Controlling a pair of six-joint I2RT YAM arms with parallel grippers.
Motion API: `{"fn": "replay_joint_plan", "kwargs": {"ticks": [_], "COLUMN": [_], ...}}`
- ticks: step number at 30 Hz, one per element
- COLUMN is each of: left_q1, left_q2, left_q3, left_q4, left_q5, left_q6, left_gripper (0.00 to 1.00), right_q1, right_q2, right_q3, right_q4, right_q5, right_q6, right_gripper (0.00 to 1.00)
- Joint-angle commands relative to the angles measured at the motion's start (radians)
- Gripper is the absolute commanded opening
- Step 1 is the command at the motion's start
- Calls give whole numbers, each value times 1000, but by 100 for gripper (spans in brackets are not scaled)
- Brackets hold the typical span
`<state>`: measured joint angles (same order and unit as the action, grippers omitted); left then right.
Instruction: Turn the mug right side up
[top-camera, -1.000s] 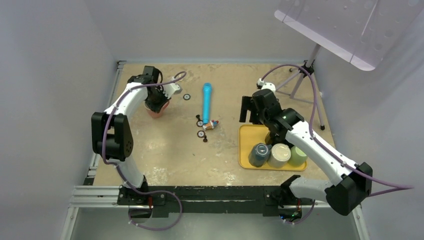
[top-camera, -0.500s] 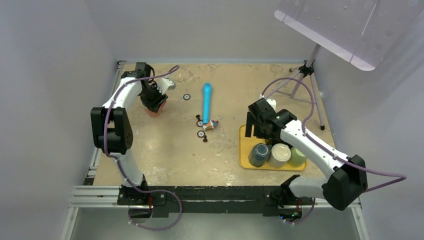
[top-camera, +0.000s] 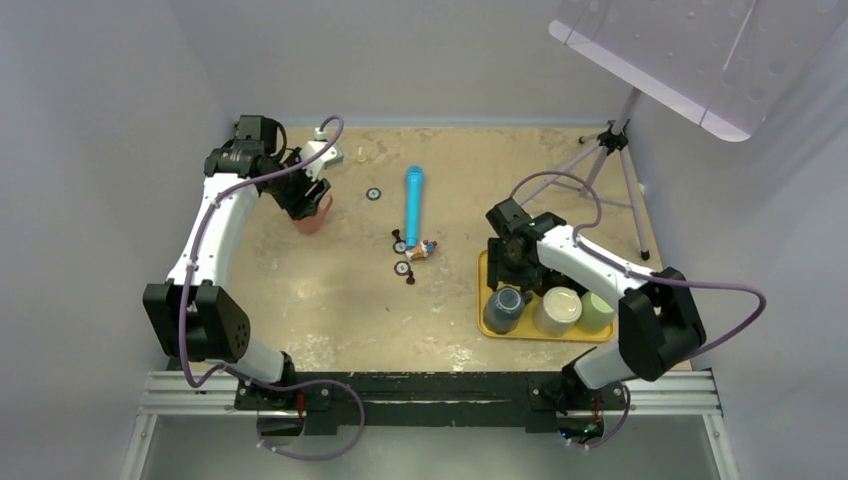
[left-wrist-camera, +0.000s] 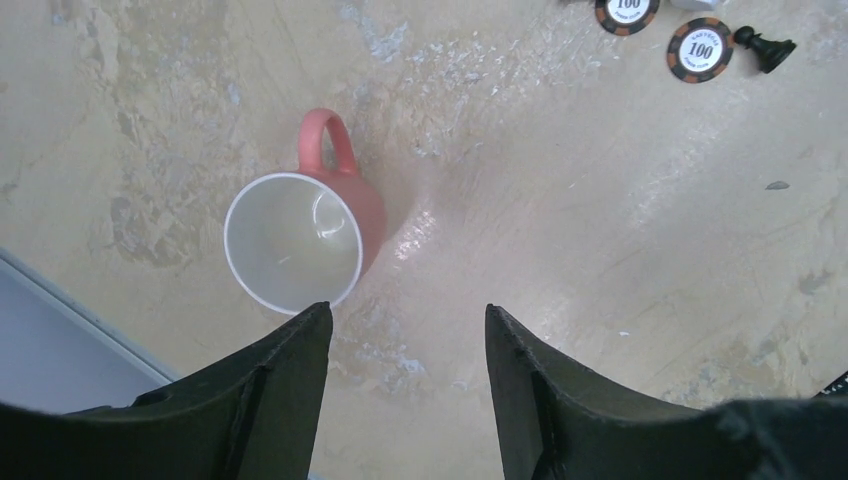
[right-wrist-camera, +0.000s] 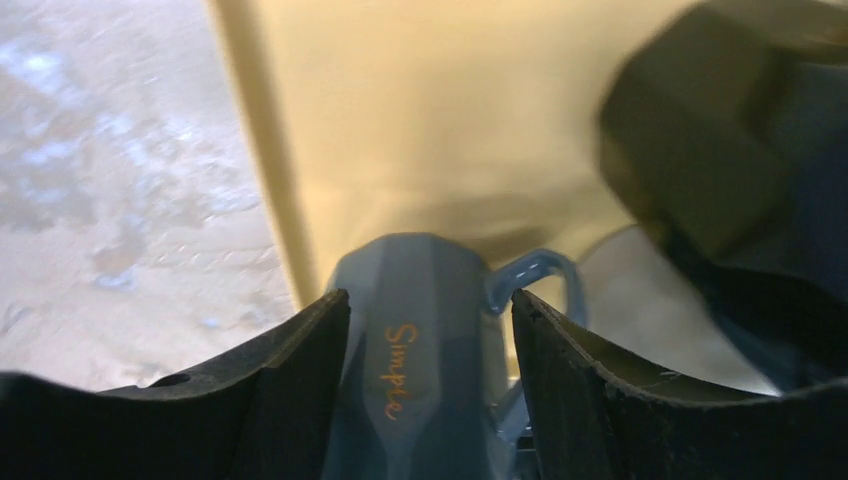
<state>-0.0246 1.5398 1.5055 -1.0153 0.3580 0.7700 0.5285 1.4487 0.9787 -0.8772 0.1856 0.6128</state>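
Observation:
My right gripper should back off and take the blue mug by its handle (top-camera: 527, 297), because its fingers are around the wide body of the upside-down blue mug.
A red mug (left-wrist-camera: 300, 235) stands upright on the table, its white inside facing up and its handle pointing away. My left gripper (left-wrist-camera: 405, 315) hovers open just beside it, holding nothing; in the top view this gripper (top-camera: 305, 195) partly covers the red mug (top-camera: 314, 218). On the yellow tray (top-camera: 545, 337) a blue mug (top-camera: 503, 310) marked "Simple" sits at the left end. My right gripper (right-wrist-camera: 430, 300) is down over that blue mug (right-wrist-camera: 420, 340), its fingers part open and not gripping it. Its handle (right-wrist-camera: 545, 275) sticks out to the right.
A cream mug (top-camera: 558, 310) and a green mug (top-camera: 596, 312) stand beside the blue one on the tray. A blue cylinder (top-camera: 412, 205), poker chips (left-wrist-camera: 700, 50) and chess pieces (left-wrist-camera: 765, 45) lie mid-table. A tripod (top-camera: 610, 150) stands at the back right.
My left gripper opened, let go of the red mug and drew back from it. My right gripper dropped onto the tray and closed partway at the blue mug without gripping it, and the mug shifted slightly left.

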Motion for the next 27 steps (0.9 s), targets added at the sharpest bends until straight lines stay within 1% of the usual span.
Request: {"fn": "replay_joint_plan", "kwargs": {"ticks": [1, 3, 6, 8, 9, 13, 14, 15, 17, 19, 21, 22, 23, 25, 27], "left_q1": [-5, -6, -5, -5, -5, -6, -8, -9, -9, -10, -13, -15, -15, -18, -18], "left_q2": [-36, -47, -52, -51, -52, -43, -42, -43, -43, -46, -46, -46, -45, -47, -54], "left_q3": [-27, -28, -31, -35, -38, -41, -42, -42, -48, -59, -69, -71, -71, -76, -85], "left_q4": [-23, -30, -30, -29, -28, -26, -27, -27, -24, -15, -12, -11, -11, -10, -6], "left_q5": [67, 75, 75, 76, 79, 90, 91, 93, 99, 107, 113, 115, 118, 128, 143], "left_q6": [-6, -4, -2, -2, 0, 2, 2, 1, 1, 2, 1, 2, 0, -4, -9], "left_gripper": [62, 62, 62, 62, 62, 62, 62, 62, 62, 62, 62, 62, 62, 62, 61], "right_q1": [40, 46, 46, 48, 48, 45, 43, 43, 40, 39, 39, 39, 38, 39, 39], "right_q2": [48, 63, 98, 109, 92, -64, -118, -168, -266, -352, -448, -494, -537, -625, -697], "right_q3": [75, 98, 127, 150, 159, 190, 178, 153, 89, 67, 51, 32, 6, -64, -126], "right_q4": [98, 102, 65, 24, 7, 2, 16, 39, 71, 18, -84, -128, -154, -167, -157], "right_q5": [-182, -217, -207, -152, -102, 43, 69, 83, 94, 139, 195, 203, 197, 156, 115], "right_q6": [-91, -122, -139, -122, -103, -5, 28, 60, 157, 282, 466, 567, 650, 789, 889], "right_gripper": [64, 64, 67, 71, 76, 88, 89, 92, 95, 96, 88, 83, 80, 73, 65]}}
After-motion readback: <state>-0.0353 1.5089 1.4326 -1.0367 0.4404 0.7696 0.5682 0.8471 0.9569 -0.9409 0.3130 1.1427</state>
